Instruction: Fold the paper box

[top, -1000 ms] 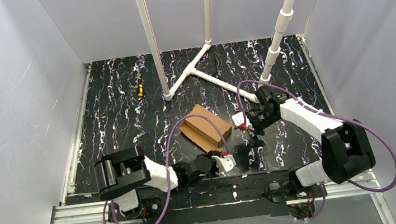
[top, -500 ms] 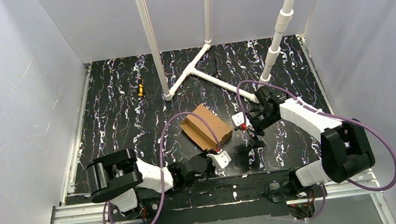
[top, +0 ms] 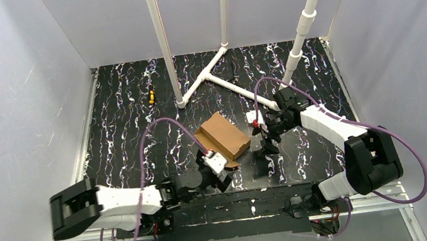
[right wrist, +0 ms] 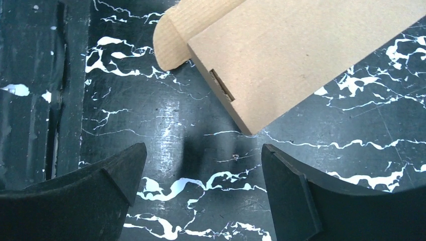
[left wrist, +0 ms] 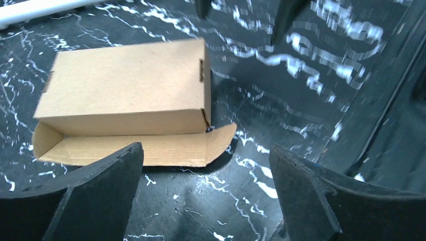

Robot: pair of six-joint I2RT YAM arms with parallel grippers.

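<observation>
The long flap's rounded tab sticks out past the end of the box, so the robot's left gripper will pinch that tab (left wrist: 219, 145) and bend it upright before closing the long flap.
The paper box (top: 223, 135) is plain brown cardboard, folded into a small rectangular body that lies on the black marbled table. One long flap (left wrist: 150, 148) lies open and flat along its near side and ends in a rounded tab. My left gripper (top: 220, 171) stands open just short of that flap, and nothing is between its fingers (left wrist: 95, 186). My right gripper (top: 264, 144) is open to the right of the box, close to its end. In the right wrist view the box corner (right wrist: 301, 55) lies beyond the open right gripper (right wrist: 203, 153) without touching it.
A white pipe frame (top: 218, 74) stands behind the box, with upright poles and a T-shaped foot on the table. A small yellow and black object (top: 150, 94) lies at the far left. The aluminium rail (top: 240, 214) runs along the near table edge.
My left gripper has gone from shut to open, and its arm has drawn up and to the left. The right gripper has shifted slightly up toward the box end.
</observation>
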